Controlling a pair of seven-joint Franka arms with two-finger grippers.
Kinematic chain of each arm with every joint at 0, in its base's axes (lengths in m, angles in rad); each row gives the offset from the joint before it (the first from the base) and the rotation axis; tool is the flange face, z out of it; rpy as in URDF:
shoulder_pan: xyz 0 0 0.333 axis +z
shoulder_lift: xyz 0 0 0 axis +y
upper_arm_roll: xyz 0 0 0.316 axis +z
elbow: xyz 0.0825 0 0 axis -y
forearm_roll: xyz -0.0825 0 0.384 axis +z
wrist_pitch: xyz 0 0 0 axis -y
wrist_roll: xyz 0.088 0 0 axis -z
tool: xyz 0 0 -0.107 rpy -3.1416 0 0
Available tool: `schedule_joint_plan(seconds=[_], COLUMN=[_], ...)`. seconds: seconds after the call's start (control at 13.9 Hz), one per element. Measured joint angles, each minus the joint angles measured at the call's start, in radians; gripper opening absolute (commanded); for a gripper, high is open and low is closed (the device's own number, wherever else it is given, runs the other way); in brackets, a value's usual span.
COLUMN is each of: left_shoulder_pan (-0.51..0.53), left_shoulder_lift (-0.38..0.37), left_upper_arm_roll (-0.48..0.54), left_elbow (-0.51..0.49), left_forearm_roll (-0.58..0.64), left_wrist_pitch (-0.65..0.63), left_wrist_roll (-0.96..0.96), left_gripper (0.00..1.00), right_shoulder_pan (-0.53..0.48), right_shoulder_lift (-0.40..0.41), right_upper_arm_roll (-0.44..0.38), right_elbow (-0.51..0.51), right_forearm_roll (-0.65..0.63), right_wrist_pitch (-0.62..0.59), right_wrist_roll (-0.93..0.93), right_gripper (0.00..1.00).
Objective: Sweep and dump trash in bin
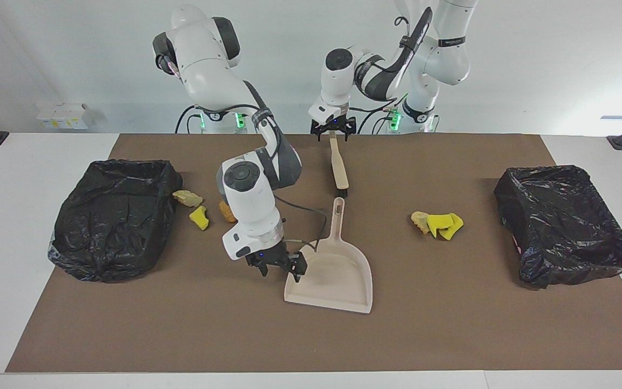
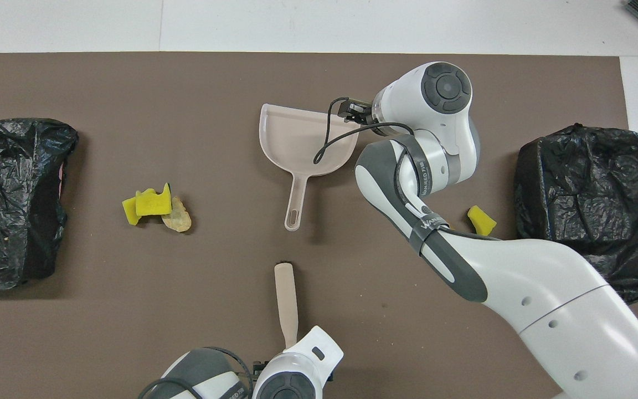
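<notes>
The dustpan must move to the trash. My right gripper should next go to the middle of the dustpan's handle (image 2: 297, 201) and close there.
A beige dustpan (image 1: 338, 273) (image 2: 302, 138) lies mid-table, handle toward the robots. My right gripper (image 1: 279, 268) (image 2: 355, 111) is open and low at the pan's side wall toward the right arm's end, holding nothing. A beige brush (image 1: 339, 170) (image 2: 286, 296) lies nearer the robots. My left gripper (image 1: 332, 131) hangs open over its handle end, fingers either side. Trash: two yellow sponge bits with a tan chunk (image 1: 436, 223) (image 2: 155, 206), and a tan chunk (image 1: 187, 198), a yellow bit (image 1: 200, 218) (image 2: 481, 220) and an orange-brown lump (image 1: 226, 212) beside the bin (image 1: 114, 216) (image 2: 590, 199).
A second bin lined with a black bag (image 1: 565, 224) (image 2: 9, 199) stands at the left arm's end of the brown mat (image 1: 181, 324). My right arm stretches over the scraps near its own bin.
</notes>
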Motion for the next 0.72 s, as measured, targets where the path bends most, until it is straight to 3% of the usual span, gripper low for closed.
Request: schedule_joint_plan(seconds=[0.07, 0.14, 0.72], left_shoulder_pan=[0.000, 0.000, 0.034], left_shoulder_lift=[0.000, 0.000, -0.002], left_upper_arm_roll=[0.001, 0.002, 0.026], left_elbow=[-0.001, -0.002, 0.012], left_forearm_roll=[0.000, 0.000, 0.000], left_wrist_pitch=[0.002, 0.002, -0.001], left_wrist_roll=[-0.001, -0.001, 0.064], left_gripper=[0.17, 0.00, 0.00], right_shoulder_pan=[0.000, 0.001, 0.116], right_shoulder_lift=[-0.003, -0.007, -0.022], right_upper_arm_roll=[0.000, 0.000, 0.003], right_elbow=[0.004, 0.008, 0.010], right_forearm_roll=[-0.003, -0.004, -0.029], right_wrist_pitch=[-0.017, -0.026, -0.037], right_wrist_roll=[0.000, 0.000, 0.158], right_gripper=[0.98, 0.98, 0.98])
